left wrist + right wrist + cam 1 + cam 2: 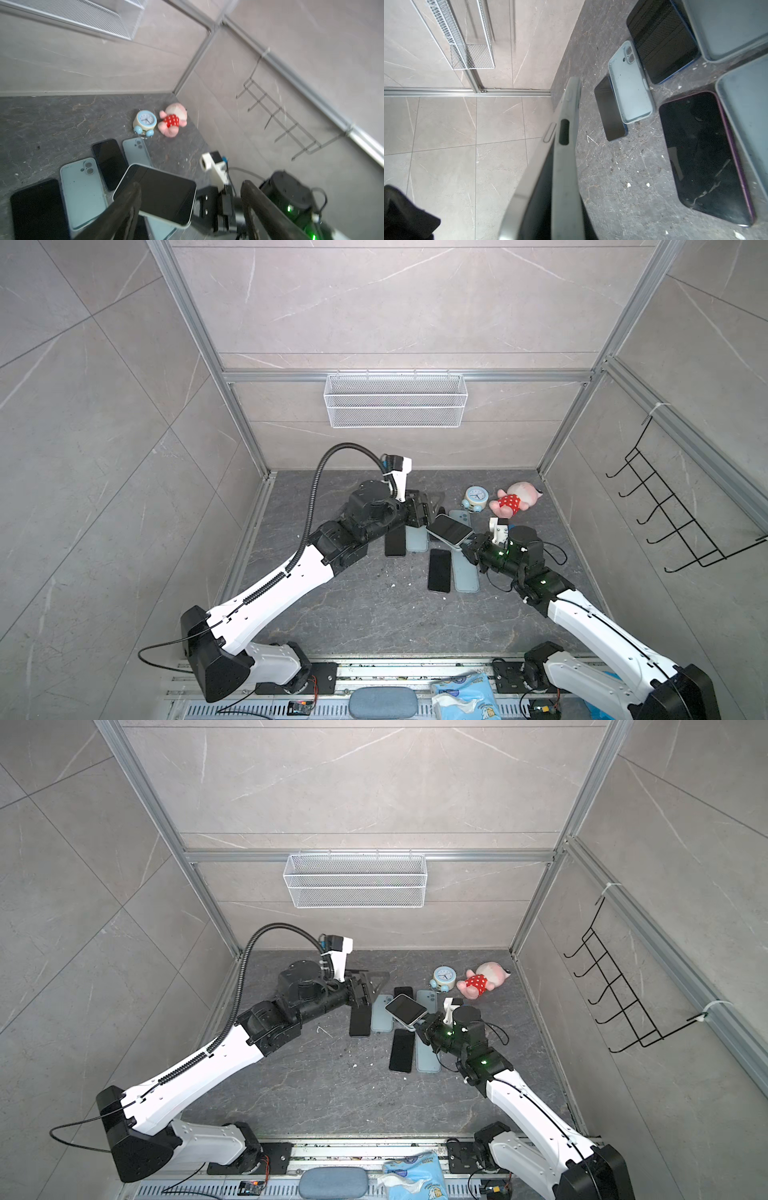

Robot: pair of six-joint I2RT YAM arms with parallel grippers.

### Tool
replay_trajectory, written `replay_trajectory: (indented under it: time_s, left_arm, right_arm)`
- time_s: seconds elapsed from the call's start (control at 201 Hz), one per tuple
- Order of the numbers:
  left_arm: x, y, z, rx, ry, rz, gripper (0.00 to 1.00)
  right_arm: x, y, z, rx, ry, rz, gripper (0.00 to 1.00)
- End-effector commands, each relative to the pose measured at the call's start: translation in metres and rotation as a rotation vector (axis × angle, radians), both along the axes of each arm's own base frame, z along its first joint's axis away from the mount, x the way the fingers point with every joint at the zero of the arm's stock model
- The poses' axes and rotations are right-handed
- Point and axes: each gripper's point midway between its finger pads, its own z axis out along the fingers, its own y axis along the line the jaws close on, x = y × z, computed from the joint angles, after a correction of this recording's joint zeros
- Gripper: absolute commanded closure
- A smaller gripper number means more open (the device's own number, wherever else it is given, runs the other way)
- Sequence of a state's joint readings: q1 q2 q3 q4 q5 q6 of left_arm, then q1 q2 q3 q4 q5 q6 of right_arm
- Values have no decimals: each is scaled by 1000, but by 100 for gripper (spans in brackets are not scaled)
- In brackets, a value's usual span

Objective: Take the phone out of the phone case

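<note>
Next, I close my left gripper on the phone's loose end [433, 524] [124, 181], next to my right gripper, since that end is free to be pulled out of the phone case.
My right gripper [467, 547] [419, 1029] is shut on one end of the phone case, holding the phone [449, 531] [405, 1009] [166, 197] screen up and tilted above the table. In the right wrist view the phone's silver edge [529, 182] stands slightly apart from the pale blue-grey phone case [564, 166] along one side. The right jaws themselves are hidden in that view. My left gripper [432, 506] [374, 982] [191, 185] is open near the phone's far end, pointing toward the phone's loose end next to my right gripper. Its dark fingers [128, 199] are spread toward the phone without gripping it.
Below the held phone lie bare black phones [439, 570] [395, 541] and empty pale blue cases [465, 572] [417, 539]. A blue alarm clock [475, 497] and a pink plush toy [513, 499] lie at the back right. A wire basket [395, 400] hangs on the back wall and a black rack [673, 510] on the right wall.
</note>
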State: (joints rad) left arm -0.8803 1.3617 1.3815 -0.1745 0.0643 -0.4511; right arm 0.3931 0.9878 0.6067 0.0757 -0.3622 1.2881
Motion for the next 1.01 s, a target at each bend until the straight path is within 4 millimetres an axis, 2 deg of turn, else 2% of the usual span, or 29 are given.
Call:
replay_trajectory:
  time_s: [0.0,0.125,0.334,0.782,1.001]
  left_arm:
    - [-32,-15,-68,348,-75,-269,23]
    - [-36,-28,-80,402,-90,-348,28]
    - [-40,-47,-104,446,-74,-407,29]
    - [-9,-60,-128,481,-92,-300,36]
    - [11,-57,-127,498,-132,-199,43]
  right_arm:
    - [5,5,28,13,-86,23,100]
    - [4,5,27,10,-81,25,100]
    - [2,5,24,13,-68,31,100]
    - [0,7,16,40,-61,36,100]
    - [0,13,11,47,-53,53,100]
